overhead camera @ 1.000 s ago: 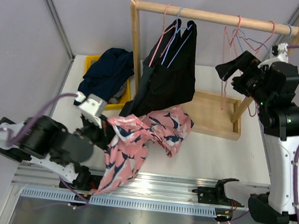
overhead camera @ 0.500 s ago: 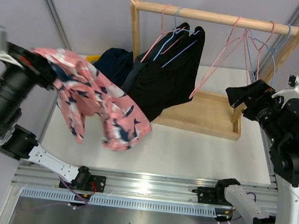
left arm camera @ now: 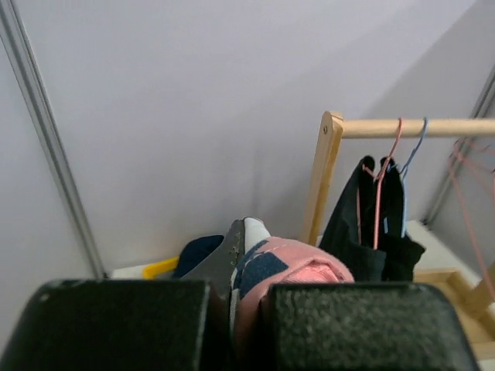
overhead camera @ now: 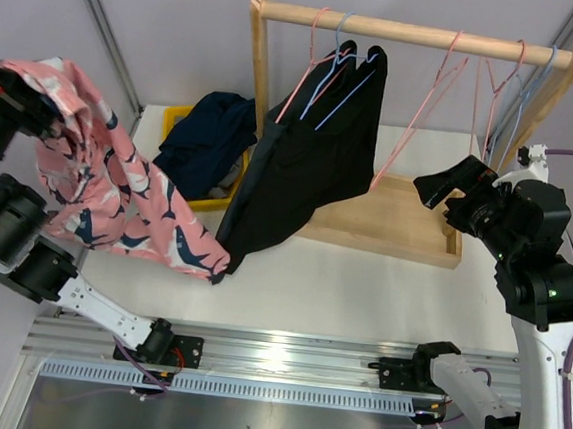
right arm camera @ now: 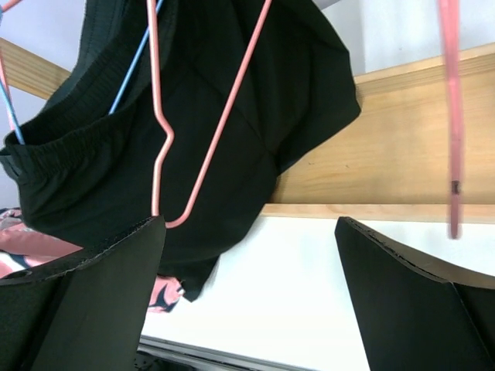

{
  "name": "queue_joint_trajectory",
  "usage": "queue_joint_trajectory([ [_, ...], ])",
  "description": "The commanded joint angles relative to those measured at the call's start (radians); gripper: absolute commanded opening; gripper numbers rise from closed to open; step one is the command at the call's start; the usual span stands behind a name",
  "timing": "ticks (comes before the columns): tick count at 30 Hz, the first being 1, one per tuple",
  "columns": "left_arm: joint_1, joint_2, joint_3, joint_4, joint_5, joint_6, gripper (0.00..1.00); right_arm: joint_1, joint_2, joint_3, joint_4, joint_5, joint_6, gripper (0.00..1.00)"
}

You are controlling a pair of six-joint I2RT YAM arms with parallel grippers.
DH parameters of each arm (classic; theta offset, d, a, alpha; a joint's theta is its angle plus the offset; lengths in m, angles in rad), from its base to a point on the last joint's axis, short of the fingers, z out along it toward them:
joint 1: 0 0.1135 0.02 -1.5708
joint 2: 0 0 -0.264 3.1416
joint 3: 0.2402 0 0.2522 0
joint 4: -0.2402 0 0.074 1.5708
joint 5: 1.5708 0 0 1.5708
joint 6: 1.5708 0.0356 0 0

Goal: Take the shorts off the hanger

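Next, the robot's right gripper will move to the blue hanger's sloping arm (overhead camera: 327, 77) (right arm camera: 6, 99), just under its hook and above the black shorts, and close on it there.
My left gripper (overhead camera: 36, 92) is raised high at the far left and is shut on the pink patterned shorts (overhead camera: 118, 195), which hang from it down to the table; they bulge between the pads in the left wrist view (left arm camera: 298, 270). Black shorts (overhead camera: 317, 147) still hang on pink and blue hangers from the wooden rail (overhead camera: 413, 30); they also show in the right wrist view (right arm camera: 193, 116). An empty pink hanger (overhead camera: 421, 111) swings beside them. My right gripper (overhead camera: 439, 188) is open and empty, right of the black shorts. Navy shorts (overhead camera: 208, 132) lie in a yellow bin (overhead camera: 207, 204).
The wooden rack base (overhead camera: 406, 225) sits at the back right of the white table. Several empty pink and blue hangers (overhead camera: 507, 98) hang at the rail's right end. A metal rail (overhead camera: 284, 360) runs along the near edge.
My left gripper has lifted the pink shorts off the table and carried them up and to the far left. My right gripper has moved away from the right-end hangers, lower and toward the near edge. The hangers swing.
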Motion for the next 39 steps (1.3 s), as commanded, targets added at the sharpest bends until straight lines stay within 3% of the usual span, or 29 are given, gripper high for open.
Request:
queue_joint_trajectory([
  [1, 0.026, 0.059, -0.118, 0.07, 0.041, 0.174, 0.0, -0.001, -0.011, 0.001, 0.07, -0.028, 0.01, 0.99],
  [4, 0.094, 0.015, -0.29, 0.05, 0.082, 0.136, 0.0, -0.001, -0.008, -0.002, 0.071, -0.044, 0.004, 0.99],
  [5, 0.126, 0.007, -0.311, -0.099, 0.087, 0.019, 0.0, -0.001, -0.006, -0.001, 0.068, -0.045, 0.001, 0.99],
  [6, 0.257, 0.009, -0.357, -0.213, 0.102, -0.075, 0.0, -0.001, -0.003, 0.003, 0.065, -0.053, -0.004, 0.99],
  [8, 0.396, 0.03, -0.364, -0.434, 0.122, -0.296, 0.0, -0.001, -0.005, 0.01, 0.058, -0.053, -0.016, 0.99],
  [9, 0.524, 0.051, -0.387, -0.523, 0.156, -0.335, 0.0, -0.001, -0.006, 0.012, 0.049, -0.05, -0.02, 0.99],
  [11, 0.609, 0.061, -0.394, -0.458, 0.183, -0.369, 0.0, -0.003, -0.011, 0.016, 0.038, -0.042, -0.036, 0.99],
  [12, 0.661, 0.053, -0.381, -0.525, 0.2, -0.422, 0.0, -0.003, -0.014, 0.018, 0.029, -0.035, -0.04, 0.99],
  [13, 0.698, 0.041, -0.27, -0.595, 0.226, -0.493, 0.0, -0.001, -0.015, 0.019, 0.022, -0.03, -0.045, 0.99],
  [14, 0.742, 0.038, -0.226, -0.675, 0.246, -0.659, 0.0, -0.003, -0.014, 0.021, 0.018, -0.03, -0.053, 0.99],
  [15, 0.845, 0.036, -0.188, -0.805, 0.269, -0.733, 0.0, -0.003, -0.012, 0.021, 0.015, -0.029, -0.056, 1.0],
  [16, 0.899, 0.047, -0.105, -0.832, 0.307, -0.784, 0.0, -0.004, -0.009, 0.023, 0.013, -0.032, -0.057, 0.99],
  [19, 0.959, 0.102, -0.063, -0.716, 0.288, -0.704, 0.0, -0.003, -0.008, 0.015, 0.021, -0.041, -0.057, 0.99],
  [21, 0.988, 0.143, -0.008, -0.744, 0.292, -0.719, 0.0, -0.001, -0.006, 0.0, 0.032, -0.044, -0.057, 0.99],
  [29, 1.229, 0.392, 0.36, -1.216, 0.433, -1.171, 0.0, -0.001, -0.022, -0.037, 0.038, -0.058, -0.068, 0.99],
  [34, 1.436, 0.61, 0.63, -1.422, 0.653, -1.491, 0.0, -0.003, -0.037, -0.082, 0.048, -0.07, -0.08, 0.99],
  [39, 1.619, 0.745, 0.699, -1.435, 0.887, -1.662, 0.0, -0.001, -0.057, -0.138, 0.104, -0.111, -0.096, 0.99],
])
